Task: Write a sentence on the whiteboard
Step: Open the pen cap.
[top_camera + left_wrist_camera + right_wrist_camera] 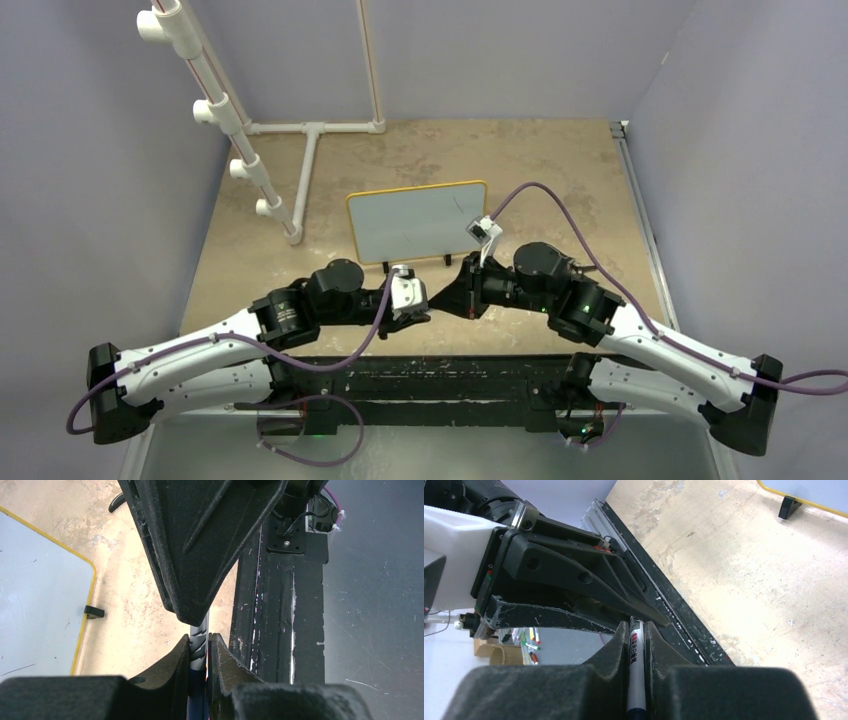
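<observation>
The fingers of my left gripper span the grey body and blue cap of the marker, so next I open them and grip only the cap [196, 692] before I pull it off.
The whiteboard [420, 220] stands upright mid-table on two black feet, yellow-framed; its corner also shows in the left wrist view [35, 590] and the right wrist view [814, 490]. The sentence is not in view; the board's face carries only faint stray marks. In front of the board the two grippers meet tip to tip over the table's near edge. My left gripper [200, 640] [420, 305] is shut on a grey and blue marker [199, 647]. My right gripper [636, 627] [455, 293] is shut on the same marker's white barrel [636, 660], facing the left one.
A white PVC pipe frame [312, 130] lies at the back, with a pegged pipe [225, 115] slanting up on the left. The black base rail [430, 372] runs along the near edge. Grey walls close in both sides. Loose markers [531, 642] lie off the table.
</observation>
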Robot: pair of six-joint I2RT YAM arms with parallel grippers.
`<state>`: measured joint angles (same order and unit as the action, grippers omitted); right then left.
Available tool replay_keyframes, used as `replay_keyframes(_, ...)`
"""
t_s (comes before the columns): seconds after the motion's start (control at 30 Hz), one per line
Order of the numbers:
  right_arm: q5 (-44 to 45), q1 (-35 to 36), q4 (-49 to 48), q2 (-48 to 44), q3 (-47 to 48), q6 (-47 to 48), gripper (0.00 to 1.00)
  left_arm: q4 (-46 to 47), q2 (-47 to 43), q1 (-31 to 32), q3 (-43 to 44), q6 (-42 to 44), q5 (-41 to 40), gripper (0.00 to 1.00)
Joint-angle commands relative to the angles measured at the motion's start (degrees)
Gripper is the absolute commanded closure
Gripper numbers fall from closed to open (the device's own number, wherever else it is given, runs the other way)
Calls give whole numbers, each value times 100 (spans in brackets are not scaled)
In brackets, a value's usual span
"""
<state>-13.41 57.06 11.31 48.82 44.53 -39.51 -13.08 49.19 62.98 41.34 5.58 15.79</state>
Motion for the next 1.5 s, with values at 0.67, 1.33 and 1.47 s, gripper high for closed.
replay_keyframes(0.67, 251, -115, 1079, -9, 950, 633, 100, -130, 144, -49, 111, -20, -237, 60)
replay_keyframes(1.33, 115, -179, 1215, -107, 1032, 743, 100, 78, 376, -49, 89, -73, 402, 100)
replay_keyframes(1.47, 49, -292, 1555, -181, 1344, 919, 100, 31, 375, -49, 81, -37, 230, 100)
